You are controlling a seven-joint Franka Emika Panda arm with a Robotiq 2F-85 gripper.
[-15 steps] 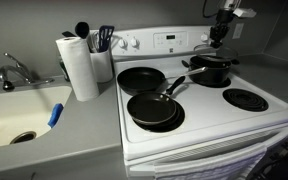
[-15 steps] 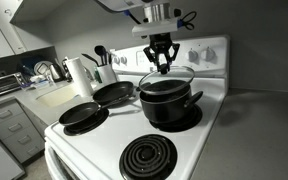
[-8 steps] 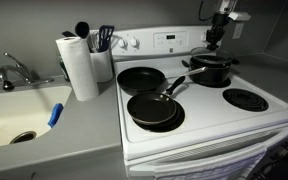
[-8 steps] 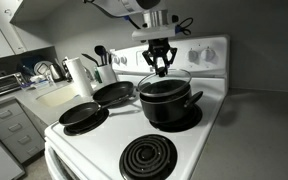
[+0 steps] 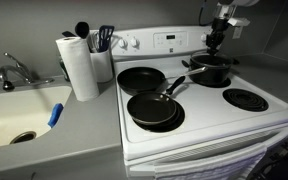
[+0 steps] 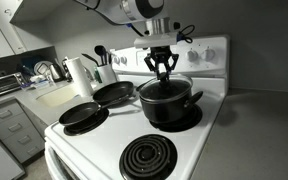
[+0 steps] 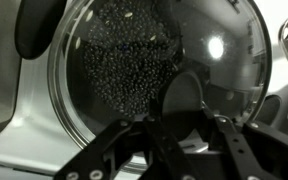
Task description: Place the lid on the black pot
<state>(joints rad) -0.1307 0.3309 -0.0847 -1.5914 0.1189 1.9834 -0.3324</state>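
Next, my gripper lets go of the glass lid so that it rests level on the rim of the black pot (image 5: 212, 61) (image 7: 162, 62) at the back burner.
The black pot (image 6: 170, 106) stands on a back burner of the white stove; it also shows in the other exterior view (image 5: 213, 71). The glass lid (image 6: 165, 86) lies level at the pot's rim, right under my gripper (image 6: 163, 72). In the wrist view the lid (image 7: 134, 70) fills the frame, with the pot's speckled inside showing through it. My gripper's (image 7: 184, 112) fingers are closed on either side of the lid's dark knob (image 7: 184, 93). The pot's handle (image 7: 34, 30) sticks out at the upper left.
Two black frying pans (image 5: 141, 79) (image 5: 154, 110) sit on the other burners, handles pointing toward the pot. A bare coil burner (image 5: 246, 99) is in front of the pot. A paper towel roll (image 5: 79, 65), utensil holder (image 5: 103, 60) and sink (image 5: 19, 115) lie beside the stove.
My gripper has come down a little with the lid, which was slightly above the pot's rim and now sits at it.
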